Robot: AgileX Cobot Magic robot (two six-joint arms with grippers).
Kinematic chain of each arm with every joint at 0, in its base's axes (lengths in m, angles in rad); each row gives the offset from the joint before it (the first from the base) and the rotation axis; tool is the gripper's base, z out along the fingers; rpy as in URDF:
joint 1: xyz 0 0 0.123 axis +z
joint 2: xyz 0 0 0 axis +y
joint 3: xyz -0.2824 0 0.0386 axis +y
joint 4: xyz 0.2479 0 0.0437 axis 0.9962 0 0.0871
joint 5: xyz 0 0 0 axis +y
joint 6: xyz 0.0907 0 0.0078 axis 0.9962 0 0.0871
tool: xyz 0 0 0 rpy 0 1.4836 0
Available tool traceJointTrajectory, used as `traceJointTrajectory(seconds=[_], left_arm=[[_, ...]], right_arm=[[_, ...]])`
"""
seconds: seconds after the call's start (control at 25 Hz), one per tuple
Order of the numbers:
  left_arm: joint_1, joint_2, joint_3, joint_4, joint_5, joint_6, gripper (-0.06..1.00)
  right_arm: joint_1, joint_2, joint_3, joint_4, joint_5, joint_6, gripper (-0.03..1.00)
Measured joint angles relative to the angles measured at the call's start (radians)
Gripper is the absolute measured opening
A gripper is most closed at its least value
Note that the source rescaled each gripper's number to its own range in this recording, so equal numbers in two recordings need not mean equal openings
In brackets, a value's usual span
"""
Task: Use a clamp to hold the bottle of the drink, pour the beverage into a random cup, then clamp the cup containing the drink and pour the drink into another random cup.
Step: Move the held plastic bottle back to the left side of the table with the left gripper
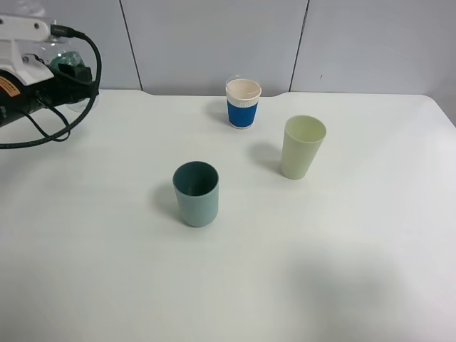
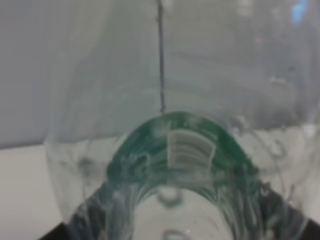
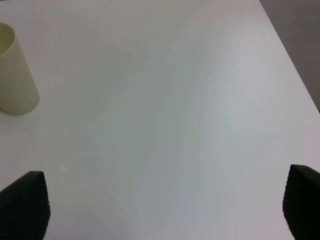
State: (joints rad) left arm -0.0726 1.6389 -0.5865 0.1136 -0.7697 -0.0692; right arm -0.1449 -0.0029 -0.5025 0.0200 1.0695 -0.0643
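I will use my left gripper to set the clear plastic bottle down on the bare table (image 1: 116,150), well to the left of the white and blue cup.
My left gripper (image 1: 63,71) is at the far left back corner, above the table, shut on a clear plastic bottle (image 1: 68,58) with a green label. The bottle (image 2: 180,150) fills the left wrist view. Three cups stand upright on the white table (image 1: 107,271): a teal cup (image 1: 196,193) in the middle, a blue-and-white paper cup (image 1: 243,103) at the back, and a pale green cup (image 1: 302,147) to the right. My right gripper (image 3: 165,210) is open and empty above bare table, with the pale green cup (image 3: 15,75) off to one side. The exterior view does not show it.
Black cables (image 1: 50,125) loop from the left arm over the table's back left corner. A grey panelled wall (image 1: 214,35) stands behind the table. The table's right edge (image 3: 295,65) shows in the right wrist view.
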Motion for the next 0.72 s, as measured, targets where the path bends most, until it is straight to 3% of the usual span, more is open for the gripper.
traceJointTrajectory(seconds=[0.28, 0.72], left_arm=[[0.0, 0.113, -0.001, 0.005, -0.049, -0.001, 0.0], [0.0, 0.302, -0.004, 0.005, -0.3, -0.035, 0.0]], right_arm=[[0.0, 0.0, 0.0, 0.0, 0.0, 0.0, 0.77], [0.0, 0.0, 0.0, 0.0, 0.0, 0.0, 0.77]])
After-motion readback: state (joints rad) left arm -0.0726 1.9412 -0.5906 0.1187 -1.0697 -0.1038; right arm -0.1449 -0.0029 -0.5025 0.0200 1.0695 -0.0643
